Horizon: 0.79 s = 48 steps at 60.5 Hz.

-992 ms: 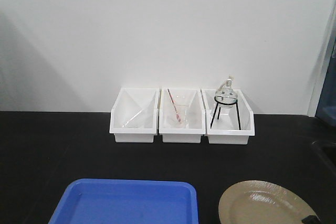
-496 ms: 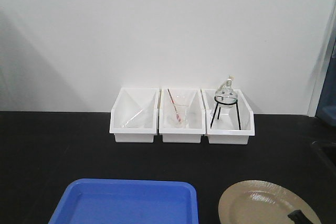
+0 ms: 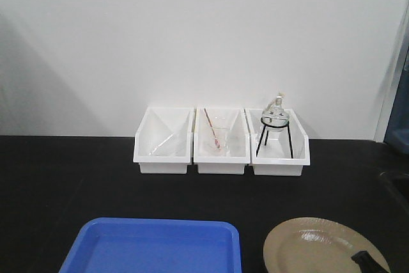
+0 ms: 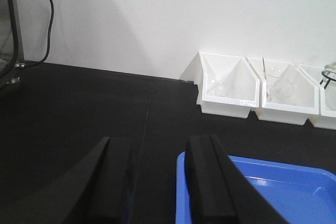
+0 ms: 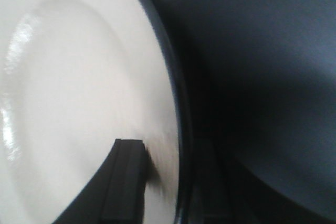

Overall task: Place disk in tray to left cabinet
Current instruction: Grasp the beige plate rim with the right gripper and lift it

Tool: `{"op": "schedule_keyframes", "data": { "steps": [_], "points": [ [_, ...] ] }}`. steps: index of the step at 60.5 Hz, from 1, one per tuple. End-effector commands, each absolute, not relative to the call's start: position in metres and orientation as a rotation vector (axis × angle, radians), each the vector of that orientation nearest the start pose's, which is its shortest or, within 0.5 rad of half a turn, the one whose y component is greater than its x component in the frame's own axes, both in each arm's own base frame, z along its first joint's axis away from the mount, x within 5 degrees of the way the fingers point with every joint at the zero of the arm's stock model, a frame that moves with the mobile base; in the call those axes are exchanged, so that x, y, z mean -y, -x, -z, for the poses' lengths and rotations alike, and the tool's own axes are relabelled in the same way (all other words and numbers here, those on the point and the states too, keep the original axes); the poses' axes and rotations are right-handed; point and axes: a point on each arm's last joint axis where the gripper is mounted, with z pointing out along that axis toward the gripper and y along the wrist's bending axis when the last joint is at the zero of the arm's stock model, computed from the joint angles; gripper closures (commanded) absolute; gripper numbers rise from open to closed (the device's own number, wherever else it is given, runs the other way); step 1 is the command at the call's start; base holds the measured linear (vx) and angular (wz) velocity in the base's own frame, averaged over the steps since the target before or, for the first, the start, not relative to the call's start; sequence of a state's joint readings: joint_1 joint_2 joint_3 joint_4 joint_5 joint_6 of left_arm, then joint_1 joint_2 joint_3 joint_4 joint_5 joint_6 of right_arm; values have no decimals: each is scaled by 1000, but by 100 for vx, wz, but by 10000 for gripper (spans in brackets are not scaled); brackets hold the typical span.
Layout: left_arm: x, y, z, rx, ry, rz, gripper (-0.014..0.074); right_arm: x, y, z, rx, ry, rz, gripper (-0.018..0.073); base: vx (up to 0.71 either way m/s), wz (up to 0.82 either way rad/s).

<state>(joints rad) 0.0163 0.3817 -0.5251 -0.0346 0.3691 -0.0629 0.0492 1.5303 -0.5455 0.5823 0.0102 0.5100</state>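
Next, my right gripper sets the disk down flat in the middle of the blue tray (image 3: 154, 252).
The disk (image 3: 313, 247), tan with a thin black rim, is at the front right, just right of the blue tray (image 3: 153, 247). My right gripper (image 3: 369, 261) shows only as a black fingertip at the disk's near right edge. In the right wrist view the gripper (image 5: 168, 153) straddles the disk's (image 5: 79, 93) rim, one finger (image 5: 126, 182) on the glossy inside and the other dim beyond the rim, shut on it. My left gripper (image 4: 157, 145) is open and empty, its right finger over the tray's (image 4: 273, 187) left rim. The cabinet is out of view.
Three white bins (image 3: 222, 142) stand in a row against the wall; the right one holds a glass flask on a black tripod (image 3: 275, 126). A black cable (image 4: 47, 19) and a dark frame (image 4: 9, 24) are at the far left. The table top (image 3: 64, 177) is black.
The right fingertip has moved in over the disk's near right edge. The disk has shifted slightly left and up. The tray and the left gripper have not moved.
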Motion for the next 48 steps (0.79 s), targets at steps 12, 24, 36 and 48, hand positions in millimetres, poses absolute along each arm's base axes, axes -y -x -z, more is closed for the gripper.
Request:
{"op": "schedule_keyframes", "data": {
  "steps": [12, 24, 36, 48],
  "points": [
    [0, -82, -347, -1610, 85, 73, 217, -9, -258, -204, -2002, -1070, -527, 568, 0, 0],
    [0, -82, -347, -1610, 85, 73, 217, -8, -249, -230, -1910, -1025, -575, 566, 0, 0],
    [0, -82, -347, -1610, 85, 73, 217, -7, -242, -247, -1828, -1025, -621, 565, 0, 0],
    [0, -82, -347, -1610, 85, 73, 217, -10, -251, -268, -1775, -1084, -716, 565, 0, 0]
  ]
}}
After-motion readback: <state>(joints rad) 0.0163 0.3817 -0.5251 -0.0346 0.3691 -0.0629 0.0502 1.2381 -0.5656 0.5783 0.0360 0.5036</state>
